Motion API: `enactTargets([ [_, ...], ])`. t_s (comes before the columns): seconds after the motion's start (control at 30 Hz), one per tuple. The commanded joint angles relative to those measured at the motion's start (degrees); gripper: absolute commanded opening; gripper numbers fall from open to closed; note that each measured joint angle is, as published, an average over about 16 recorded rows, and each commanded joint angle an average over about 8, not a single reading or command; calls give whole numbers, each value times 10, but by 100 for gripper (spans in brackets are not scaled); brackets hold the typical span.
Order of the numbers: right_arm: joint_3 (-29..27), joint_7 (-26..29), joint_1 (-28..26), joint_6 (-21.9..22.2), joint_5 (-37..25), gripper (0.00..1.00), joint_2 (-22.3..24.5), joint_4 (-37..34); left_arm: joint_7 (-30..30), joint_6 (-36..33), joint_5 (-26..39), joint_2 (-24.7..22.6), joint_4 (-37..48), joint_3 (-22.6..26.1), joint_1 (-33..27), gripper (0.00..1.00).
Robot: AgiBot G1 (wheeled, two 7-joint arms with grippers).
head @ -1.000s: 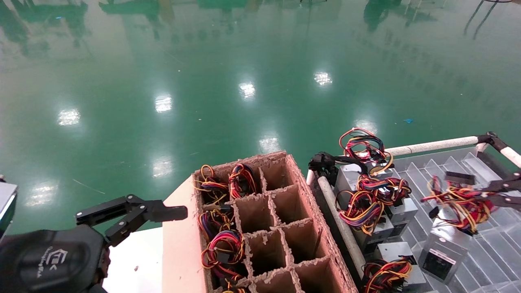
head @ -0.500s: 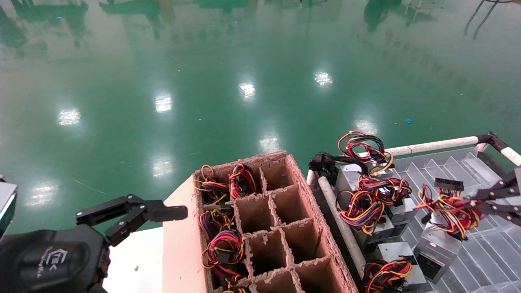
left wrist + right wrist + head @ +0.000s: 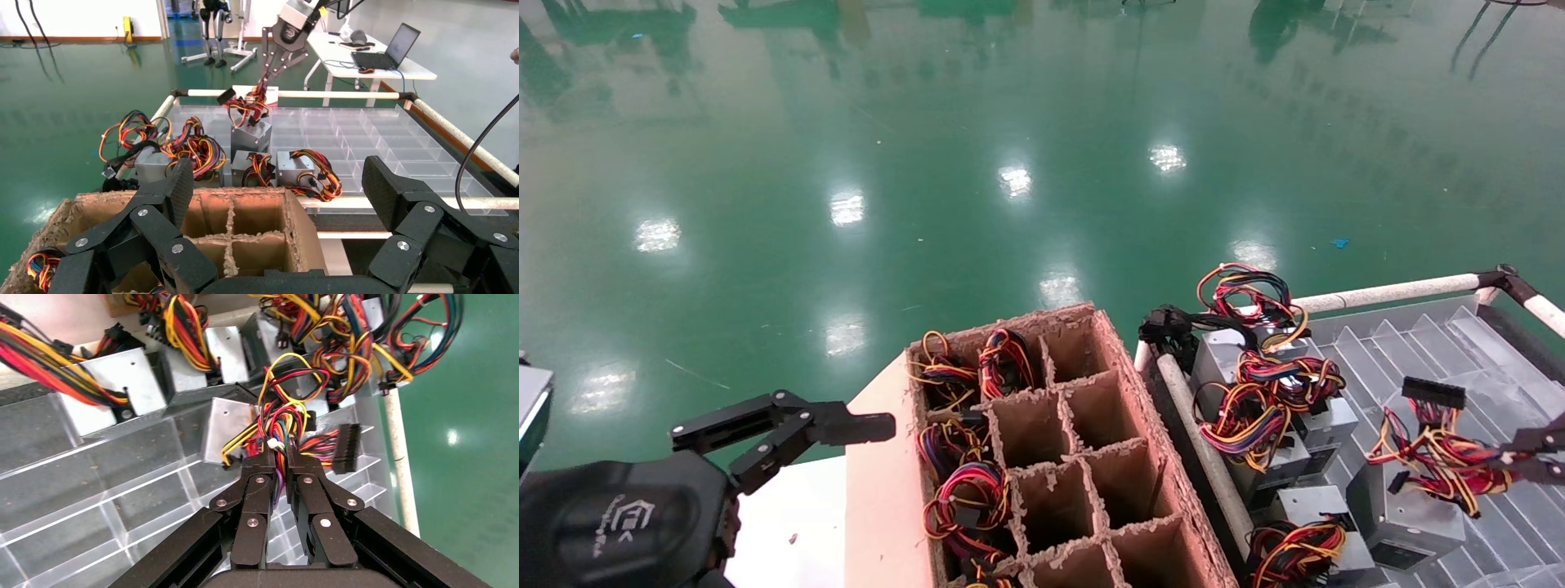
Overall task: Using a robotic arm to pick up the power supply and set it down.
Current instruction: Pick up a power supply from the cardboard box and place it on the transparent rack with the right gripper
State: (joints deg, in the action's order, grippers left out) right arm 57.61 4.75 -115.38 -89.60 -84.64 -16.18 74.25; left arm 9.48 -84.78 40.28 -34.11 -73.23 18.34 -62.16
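Next, my right gripper lets go of the power supply in the clear tray (image 3: pixel 1393 526) (image 3: pixel 225 411), beside the nearest other power supply.
My right gripper (image 3: pixel 1531 457) is shut on the red, yellow and black wire bundle (image 3: pixel 1442 457) of a silver-grey power supply (image 3: pixel 1414 516). The box hangs low from its wires, its lower end down among the dividers of the clear tray (image 3: pixel 1500 359). In the right wrist view the jaws (image 3: pixel 280 454) pinch the wires (image 3: pixel 283 419) just above the metal box (image 3: pixel 225 429). The left wrist view shows this power supply (image 3: pixel 250 135) far off under the right arm. My left gripper (image 3: pixel 870 426) is open and holds nothing, parked left of the cardboard box (image 3: pixel 1120 351); its pads (image 3: pixel 182 184) show in the left wrist view.
The cardboard box (image 3: pixel 303 226) is split into cells, and wire bundles (image 3: pixel 968 490) fill its left column. Several other power supplies (image 3: pixel 1254 400) crowd the tray's left side by a white padded rail (image 3: pixel 1385 291). Green floor lies beyond.
My right gripper has gone down and slightly right with the wire bundle. The power supply has sunk with it, from hanging tilted above the tray to low among the dividers. The left arm has not moved.
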Motion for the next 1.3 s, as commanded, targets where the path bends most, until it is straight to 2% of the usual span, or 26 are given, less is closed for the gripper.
enactTargets([
  [0.03, 3, 2, 1, 0, 3, 0, 6, 3, 0, 0, 0, 0, 0, 0, 0, 100],
  [0.67, 35, 4, -4, 2, 47, 0, 46, 2, 0, 0, 0, 0, 0, 0, 0, 100],
  [0.97, 54, 6, 22, 44, 42, 1, 23, -38, 0, 0, 0, 0, 0, 1, 0, 100],
  [1.0, 55, 4, 26, 51, 42, 5, 18, -44, 0, 0, 0, 0, 0, 1, 0, 100],
  [1.23, 64, -7, 47, 86, 42, 92, -9, -77, 0, 0, 0, 0, 0, 1, 0, 100],
  [1.27, 66, -8, 49, 88, 42, 100, -11, -80, 0, 0, 0, 0, 0, 1, 0, 100],
  [1.3, 67, -8, 51, 89, 43, 100, -13, -82, 0, 0, 0, 0, 0, 1, 0, 100],
])
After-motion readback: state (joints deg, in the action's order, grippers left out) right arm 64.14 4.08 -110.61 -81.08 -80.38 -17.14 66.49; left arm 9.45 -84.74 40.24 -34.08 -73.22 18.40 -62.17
